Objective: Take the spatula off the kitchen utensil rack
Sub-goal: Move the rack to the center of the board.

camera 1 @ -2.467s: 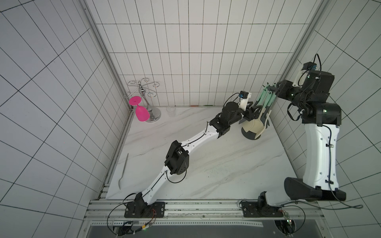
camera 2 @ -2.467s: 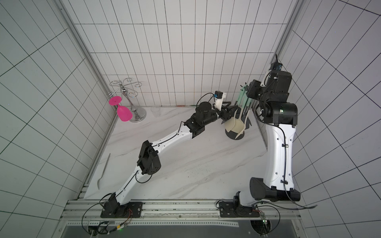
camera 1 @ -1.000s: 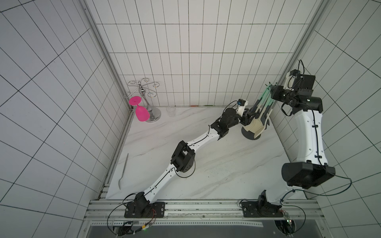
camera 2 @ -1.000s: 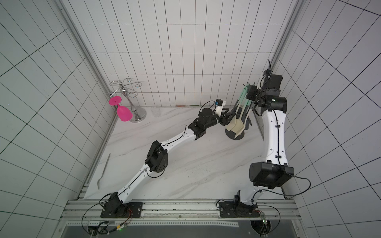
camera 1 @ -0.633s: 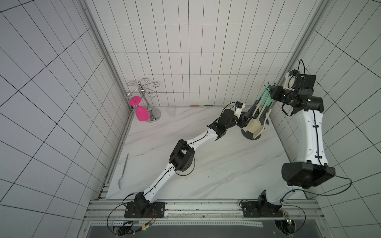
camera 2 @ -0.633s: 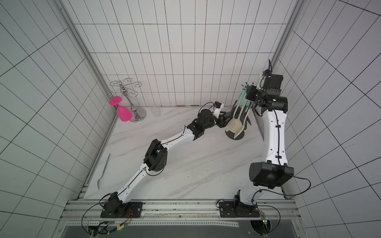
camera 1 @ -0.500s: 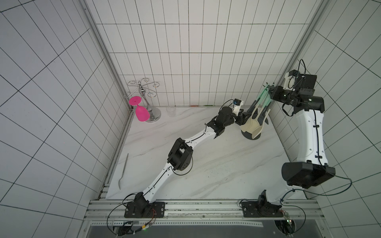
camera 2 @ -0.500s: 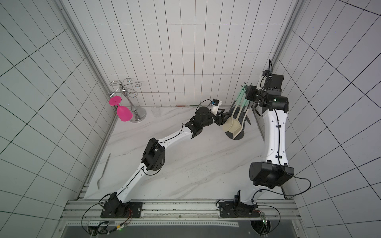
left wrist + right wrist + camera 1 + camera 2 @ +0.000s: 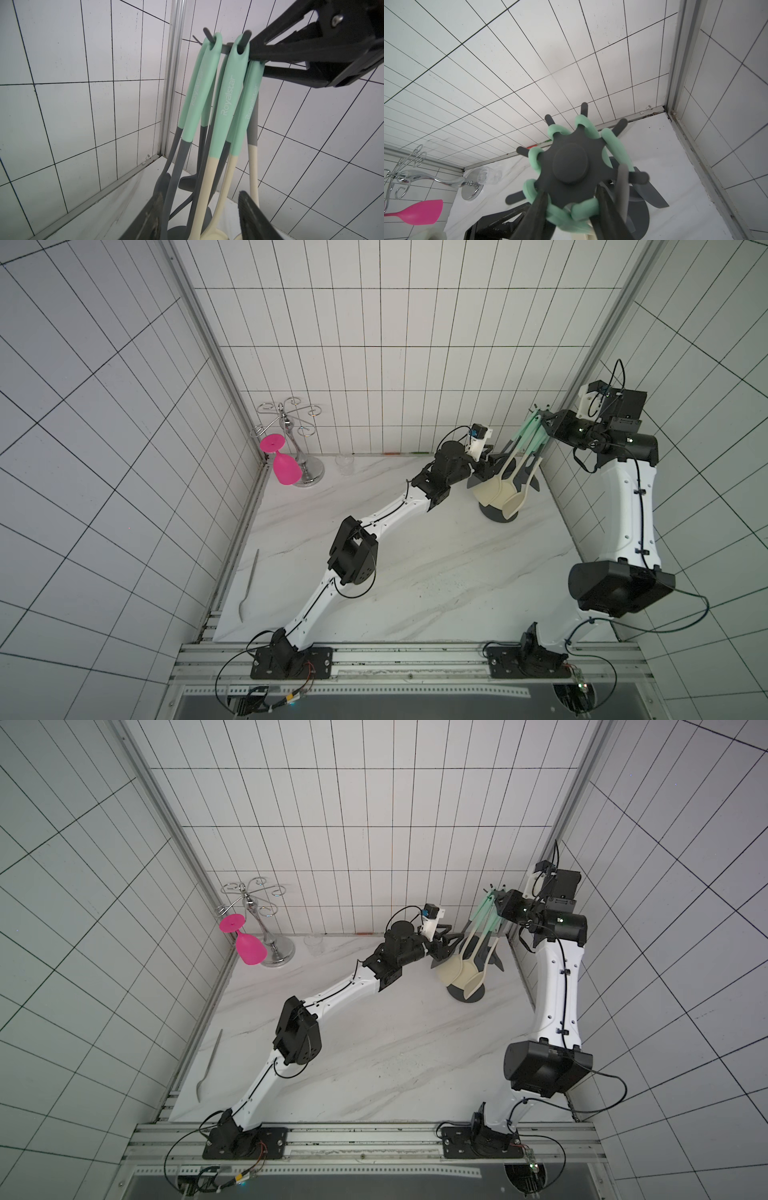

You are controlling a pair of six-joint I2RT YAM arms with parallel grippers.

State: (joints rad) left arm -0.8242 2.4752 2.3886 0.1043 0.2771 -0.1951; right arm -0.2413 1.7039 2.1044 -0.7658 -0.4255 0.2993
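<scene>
I can see the kitchen utensil rack leaning away from my left gripper, so next I tilt it back with my right gripper before my left gripper closes on the spatula's handle [image 9: 214,155].
The kitchen utensil rack [image 9: 500,515] [image 9: 466,994] stands at the back right, a dark grey stand with a star of hooks [image 9: 570,164] on top. Several mint-handled utensils [image 9: 226,97] hang from it. One is the spatula [image 9: 514,501] [image 9: 473,986], with a flat cream blade. My right gripper [image 9: 546,425] [image 9: 500,903] [image 9: 571,190] is shut on the star hub from above, pinching handle loops too. Lower down, my left gripper [image 9: 496,460] [image 9: 451,942] [image 9: 199,195] is open, and its jaws point at the grey and cream shafts, still short of them.
A chrome glass holder [image 9: 291,439] carries a hanging pink glass [image 9: 284,466] at the back left. A small clear glass [image 9: 345,459] stands beside it. A thin grey utensil [image 9: 249,587] lies along the table's left edge. The back and right walls stand close to the rack.
My left gripper has drawn away a little to the left and its jaws have narrowed slightly. The right arm lowered its elbow earlier, and its gripper has stayed on the rack top.
</scene>
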